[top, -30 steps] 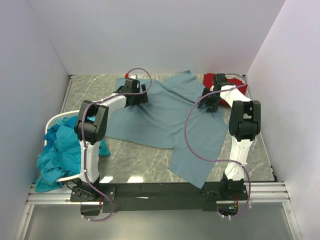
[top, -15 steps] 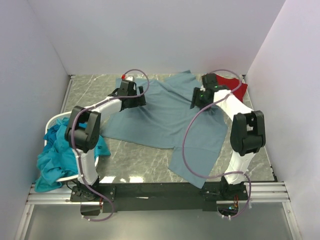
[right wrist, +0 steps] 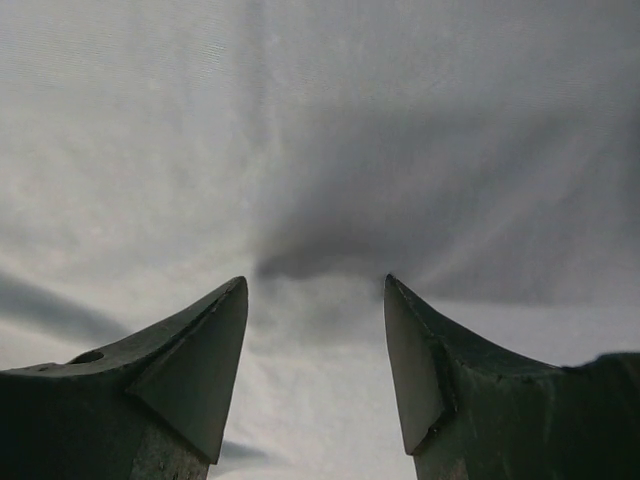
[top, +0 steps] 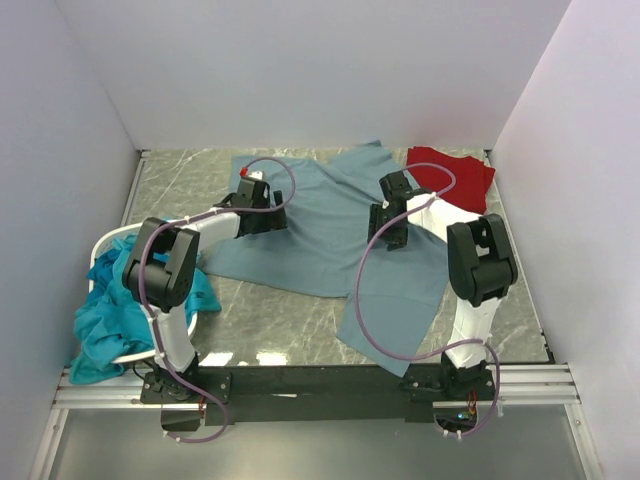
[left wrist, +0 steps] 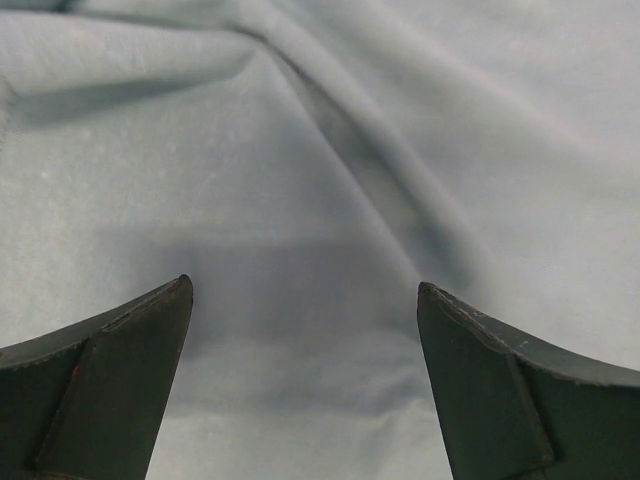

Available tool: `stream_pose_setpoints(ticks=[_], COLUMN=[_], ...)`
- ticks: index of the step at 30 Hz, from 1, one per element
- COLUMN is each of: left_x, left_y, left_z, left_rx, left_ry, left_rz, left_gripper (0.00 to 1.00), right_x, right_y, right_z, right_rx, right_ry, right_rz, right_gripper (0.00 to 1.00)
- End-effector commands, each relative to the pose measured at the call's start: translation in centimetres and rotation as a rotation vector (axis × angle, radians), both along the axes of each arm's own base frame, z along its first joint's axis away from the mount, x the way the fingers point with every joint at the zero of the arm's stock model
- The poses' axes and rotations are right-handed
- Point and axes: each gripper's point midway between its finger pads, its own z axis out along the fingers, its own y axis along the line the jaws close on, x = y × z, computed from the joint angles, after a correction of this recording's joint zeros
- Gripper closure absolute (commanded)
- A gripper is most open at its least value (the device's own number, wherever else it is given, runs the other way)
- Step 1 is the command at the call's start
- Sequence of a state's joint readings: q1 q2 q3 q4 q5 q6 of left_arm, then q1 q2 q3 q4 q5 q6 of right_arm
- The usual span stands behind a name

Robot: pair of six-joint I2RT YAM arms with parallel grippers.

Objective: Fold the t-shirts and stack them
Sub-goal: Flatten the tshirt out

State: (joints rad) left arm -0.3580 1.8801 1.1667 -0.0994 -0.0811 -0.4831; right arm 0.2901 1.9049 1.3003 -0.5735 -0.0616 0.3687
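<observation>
The slate-blue t-shirt's near corner (top: 206, 268) is beside the white basket. My left gripper goes there next and closes on it.
A large slate-blue t-shirt (top: 320, 235) lies spread out and rumpled on the marble table. My left gripper (top: 268, 215) hangs open over its left part; in the left wrist view the left gripper (left wrist: 305, 290) has its fingers wide apart above creased blue cloth (left wrist: 330, 180), holding nothing. My right gripper (top: 386, 228) is over the shirt's right part. In the right wrist view the right gripper (right wrist: 315, 282) is open just above smooth cloth (right wrist: 320, 120). A red t-shirt (top: 455, 172) lies at the back right. Teal t-shirts (top: 112, 305) are heaped at the left.
A white basket (top: 100, 246) at the left edge holds the teal heap, which spills over its near side. White walls close in the table on three sides. Bare marble (top: 270, 315) shows in front of the blue shirt.
My right gripper has moved left and nearer, from beside the red shirt to over the blue one. My left gripper has drawn slightly back and left. Both stayed open.
</observation>
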Motion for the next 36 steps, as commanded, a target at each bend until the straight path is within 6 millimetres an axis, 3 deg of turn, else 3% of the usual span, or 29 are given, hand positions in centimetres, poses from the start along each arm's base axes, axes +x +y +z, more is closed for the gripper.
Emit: stream_pose_setpoints(ticks=[1, 6, 17, 26, 31, 34, 35, 36], left_x=[1.1, 1.7, 3.9, 5.9, 6.7, 7.1, 7.1, 6.6], left_y=[-0.2, -0.7, -2.2, -4.2, -4.7, -4.5, -4.5, -3.9], left_z=[-0.2, -1.7, -2.0, -2.0, -1.2, 0.8, 2.7, 2.8], left_rx=[0.013, 0.015, -0.008, -0.028, -0.029, -0.032, -0.037, -0.023], left_ry=[-0.027, 0.001, 0.000, -0.009, -0.033, -0.087, -0.127, -0.134], left_rz=[0.000, -0.012, -0.042, -0.074, -0.078, -0.068, -0.064, -0.050], left_gripper=[0.01, 0.01, 0.00, 0.00, 0.01, 0.00, 0.01, 0.01], right_x=[0.6, 1.3, 3.0, 4.7, 5.5, 6.2, 6.2, 6.4], right_y=[-0.3, -1.3, -4.1, -6.9, -7.0, -6.7, -6.5, -6.4], right_z=[-1.2, -1.3, -1.3, -1.6, -0.9, 0.5, 0.9, 2.1], right_rx=[-0.001, 0.024, 0.090, 0.022, 0.031, 0.049, 0.058, 0.068], right_ry=[0.020, 0.031, 0.058, 0.080, 0.059, 0.012, -0.001, -0.033], right_rz=[-0.002, -0.023, -0.061, -0.120, -0.123, -0.121, -0.117, -0.113], right_gripper=[0.36, 0.37, 0.39, 0.39, 0.40, 0.40, 0.40, 0.40])
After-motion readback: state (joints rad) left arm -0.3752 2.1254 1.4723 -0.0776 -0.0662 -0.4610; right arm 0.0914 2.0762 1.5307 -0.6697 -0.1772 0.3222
